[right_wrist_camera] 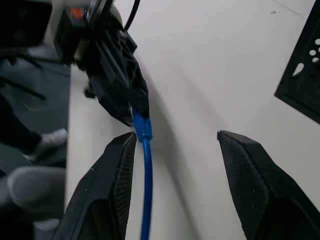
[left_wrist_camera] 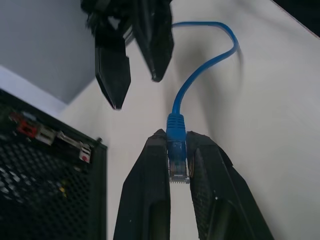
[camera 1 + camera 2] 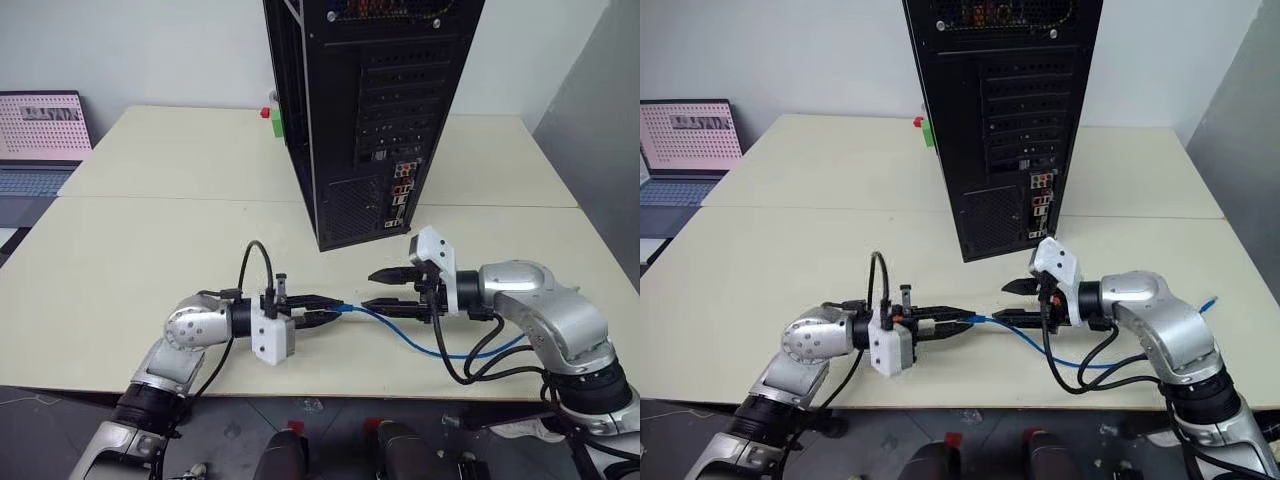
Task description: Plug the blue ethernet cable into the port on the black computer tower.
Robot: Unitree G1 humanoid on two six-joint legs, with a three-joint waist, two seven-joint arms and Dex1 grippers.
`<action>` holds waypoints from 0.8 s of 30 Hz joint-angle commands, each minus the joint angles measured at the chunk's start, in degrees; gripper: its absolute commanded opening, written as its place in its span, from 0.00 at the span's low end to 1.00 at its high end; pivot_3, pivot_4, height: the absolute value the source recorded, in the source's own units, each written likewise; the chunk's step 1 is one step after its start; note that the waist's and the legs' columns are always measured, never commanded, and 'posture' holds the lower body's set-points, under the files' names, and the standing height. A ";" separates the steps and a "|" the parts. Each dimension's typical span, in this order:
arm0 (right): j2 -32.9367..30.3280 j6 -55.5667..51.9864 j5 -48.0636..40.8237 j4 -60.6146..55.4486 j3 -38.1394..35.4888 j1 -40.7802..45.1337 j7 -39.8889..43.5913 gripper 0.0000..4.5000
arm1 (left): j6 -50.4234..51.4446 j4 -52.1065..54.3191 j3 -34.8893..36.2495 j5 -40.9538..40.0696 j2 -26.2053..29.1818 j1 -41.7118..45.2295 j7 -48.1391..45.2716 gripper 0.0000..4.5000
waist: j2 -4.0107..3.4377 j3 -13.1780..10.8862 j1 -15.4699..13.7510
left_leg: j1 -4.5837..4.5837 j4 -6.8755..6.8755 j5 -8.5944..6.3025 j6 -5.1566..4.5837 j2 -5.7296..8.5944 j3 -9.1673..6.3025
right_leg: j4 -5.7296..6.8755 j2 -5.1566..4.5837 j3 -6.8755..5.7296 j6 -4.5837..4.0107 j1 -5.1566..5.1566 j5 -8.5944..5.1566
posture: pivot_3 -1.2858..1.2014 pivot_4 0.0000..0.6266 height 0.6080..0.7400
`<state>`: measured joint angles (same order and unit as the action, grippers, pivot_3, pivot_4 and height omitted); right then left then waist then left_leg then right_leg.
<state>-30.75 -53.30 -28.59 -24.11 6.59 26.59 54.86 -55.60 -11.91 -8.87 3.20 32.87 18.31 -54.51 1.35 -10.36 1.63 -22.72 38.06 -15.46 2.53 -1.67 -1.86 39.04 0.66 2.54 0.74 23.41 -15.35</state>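
Observation:
The plug's clear end points back into my left gripper, so next my right gripper grabs the cord (image 1: 146,148) just behind the plug and brings it to the port.
The black computer tower (image 3: 380,100) stands upright at the table's middle back, its rear toward me, with a cluster of coloured ports (image 3: 402,190) low on the right. My left gripper (image 3: 332,308) points right and is shut on the plug (image 2: 177,162) of the blue ethernet cable (image 3: 400,332). The cord trails right across the table under my right arm. My right gripper (image 3: 370,289) faces the left one from the right, open. Its fingers (image 1: 120,170) stand apart on either side of the cord without touching it. Both grippers hover in front of the tower's base.
A laptop with a pink screen (image 3: 40,130) sits at the far left. A small red and green object (image 3: 272,115) lies behind the tower's left side. The cream table (image 3: 150,250) ends just below the arms, and a grey wall (image 3: 600,110) rises at the right.

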 commanded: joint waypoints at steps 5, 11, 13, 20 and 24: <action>3.69 -7.47 -10.85 -3.01 -3.94 0.11 -4.42 0.61 | -15.37 -6.73 4.60 10.83 -0.85 3.22 13.61 0.05 | 0.00 0.00 -0.02 | -0.02 0.00 0.00 0.00 0.00 0.00 | 0.01 0.05 -0.02 0.03 -0.01 0.01 | 0.52 0.24 1.00; 5.50 -6.32 -10.87 -0.69 -1.83 0.47 -7.17 0.61 | -16.26 -8.13 4.28 14.44 -0.51 5.03 20.25 0.05 | 0.00 0.00 0.02 | -0.02 0.00 0.00 0.00 0.00 -0.01 | 0.01 0.05 -0.04 0.05 -0.01 0.02 | 0.52 0.24 1.00; 5.88 -5.76 -10.50 0.28 -1.26 0.68 -7.55 0.61 | -16.62 -8.12 3.78 15.25 -0.11 5.21 21.58 0.05 | 0.00 0.01 0.04 | -0.02 0.00 0.00 0.00 0.00 0.00 | 0.02 0.05 -0.04 0.05 -0.01 0.02 | 0.52 0.24 1.00; 6.76 -3.57 -10.39 3.01 0.07 1.96 -7.31 0.61 | -17.20 -7.17 2.42 17.46 0.98 4.80 25.22 0.05 | 0.00 0.00 0.05 | -0.01 0.00 0.00 0.00 0.00 -0.01 | 0.02 0.05 -0.04 0.05 -0.01 0.02 | 0.52 0.24 1.00; 6.72 -3.01 -10.76 3.57 0.17 2.24 -7.08 0.61 | -17.11 -6.60 1.89 18.17 1.67 4.53 26.69 0.05 | 0.00 0.00 0.04 | -0.02 0.00 0.00 0.00 0.00 -0.02 | 0.02 0.05 -0.07 0.05 -0.01 0.02 | 0.52 0.24 1.00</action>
<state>-24.13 -57.74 -38.32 -19.79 6.99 27.97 47.34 -71.94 -20.43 -6.78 21.16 33.94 22.80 -29.31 1.35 -10.35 1.67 -22.74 38.06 -15.46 2.52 -1.68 -1.88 39.06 0.71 2.48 0.79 23.39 -15.33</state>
